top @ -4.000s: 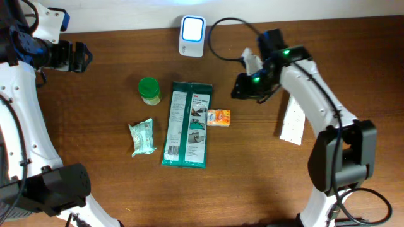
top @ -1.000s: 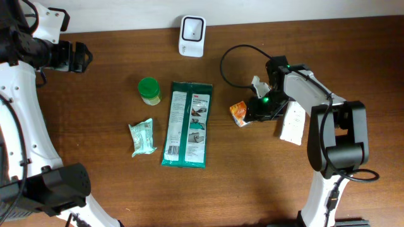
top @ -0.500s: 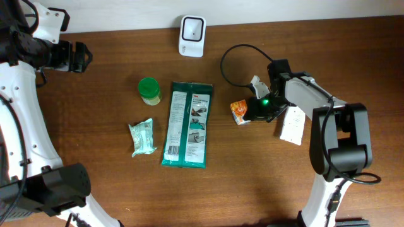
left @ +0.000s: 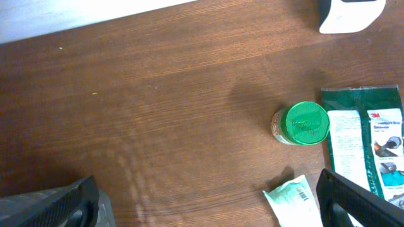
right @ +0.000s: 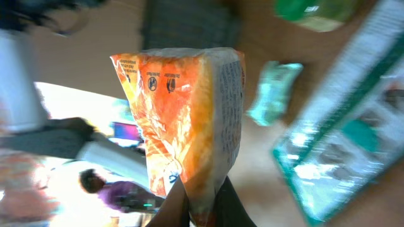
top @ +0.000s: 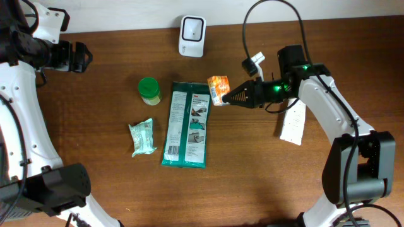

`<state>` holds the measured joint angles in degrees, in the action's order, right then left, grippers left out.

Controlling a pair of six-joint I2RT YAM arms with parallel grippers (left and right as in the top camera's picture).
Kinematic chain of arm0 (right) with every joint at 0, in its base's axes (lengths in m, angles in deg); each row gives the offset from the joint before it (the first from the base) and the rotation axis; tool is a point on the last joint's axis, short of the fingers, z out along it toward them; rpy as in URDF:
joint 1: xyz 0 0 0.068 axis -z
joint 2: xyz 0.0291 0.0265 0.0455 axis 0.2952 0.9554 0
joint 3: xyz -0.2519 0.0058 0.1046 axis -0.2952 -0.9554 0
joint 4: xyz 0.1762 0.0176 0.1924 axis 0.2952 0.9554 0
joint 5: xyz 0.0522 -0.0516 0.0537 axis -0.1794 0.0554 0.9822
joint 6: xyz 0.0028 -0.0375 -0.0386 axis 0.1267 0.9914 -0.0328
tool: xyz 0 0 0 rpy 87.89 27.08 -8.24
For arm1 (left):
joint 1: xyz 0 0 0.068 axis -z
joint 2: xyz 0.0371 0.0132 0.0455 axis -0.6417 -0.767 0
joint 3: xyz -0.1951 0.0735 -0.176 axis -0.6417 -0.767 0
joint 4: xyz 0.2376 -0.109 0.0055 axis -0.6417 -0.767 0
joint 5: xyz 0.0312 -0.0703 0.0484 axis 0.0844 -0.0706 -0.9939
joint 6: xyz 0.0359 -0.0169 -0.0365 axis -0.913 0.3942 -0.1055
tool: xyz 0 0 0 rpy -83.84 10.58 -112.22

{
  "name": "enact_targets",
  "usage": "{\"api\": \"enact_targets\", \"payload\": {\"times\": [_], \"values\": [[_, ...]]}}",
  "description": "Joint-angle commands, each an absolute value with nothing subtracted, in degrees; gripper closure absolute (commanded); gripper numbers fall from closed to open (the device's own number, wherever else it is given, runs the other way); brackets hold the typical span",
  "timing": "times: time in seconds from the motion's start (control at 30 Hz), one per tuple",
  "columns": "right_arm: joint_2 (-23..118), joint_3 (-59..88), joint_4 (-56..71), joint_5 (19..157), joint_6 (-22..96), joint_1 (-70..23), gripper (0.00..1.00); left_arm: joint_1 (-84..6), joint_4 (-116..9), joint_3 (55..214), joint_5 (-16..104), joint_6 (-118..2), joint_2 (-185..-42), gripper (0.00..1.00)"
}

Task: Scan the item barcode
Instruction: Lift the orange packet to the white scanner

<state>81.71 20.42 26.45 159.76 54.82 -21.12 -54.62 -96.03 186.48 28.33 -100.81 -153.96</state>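
Observation:
The small orange packet, now hanging above the table, will lie on the table (top: 272,123) beside the white capped tube after my right gripper releases it.
A small orange snack packet (top: 218,89) hangs above the table just right of the big green pack's top end, below and to the right of the white barcode scanner (top: 192,28) at the back edge. My right gripper (top: 228,98) is shut on the packet's lower edge. In the right wrist view the packet (right: 183,120) stands up between the dark fingers (right: 173,205), its printed side toward the camera, and no barcode can be made out. My left gripper (top: 79,57) hovers open at the far left with nothing in it; its jaws stand wide apart in the left wrist view (left: 205,208).
On the table lie a green-lidded jar (top: 149,90), a long green pack (top: 187,124) and a pale green sachet (top: 142,137). A white item lies under my right arm. A black cable (top: 271,19) loops over the back right.
My right gripper has closed on the orange packet, lifted it off the table and carried it left and back toward the scanner. The left arm has not moved.

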Motion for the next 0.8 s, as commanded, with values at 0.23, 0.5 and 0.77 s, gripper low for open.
{"api": "enact_targets", "payload": {"times": [0.23,0.5,0.77], "values": [[80.3,21.5,27.2,168.9,44.2,-21.3,0.96,-54.7,-96.1,186.3,29.1,-101.9,-154.5,0.01],[80.3,21.8,27.7,136.8,42.0,-25.0,0.96,-54.7,-96.1,186.3,29.1,-101.9,-154.5,0.01],[88.3,61.8,37.6,75.0,41.2,-37.2,0.96,-54.7,-96.1,186.3,29.1,-101.9,-154.4,0.01]]}}
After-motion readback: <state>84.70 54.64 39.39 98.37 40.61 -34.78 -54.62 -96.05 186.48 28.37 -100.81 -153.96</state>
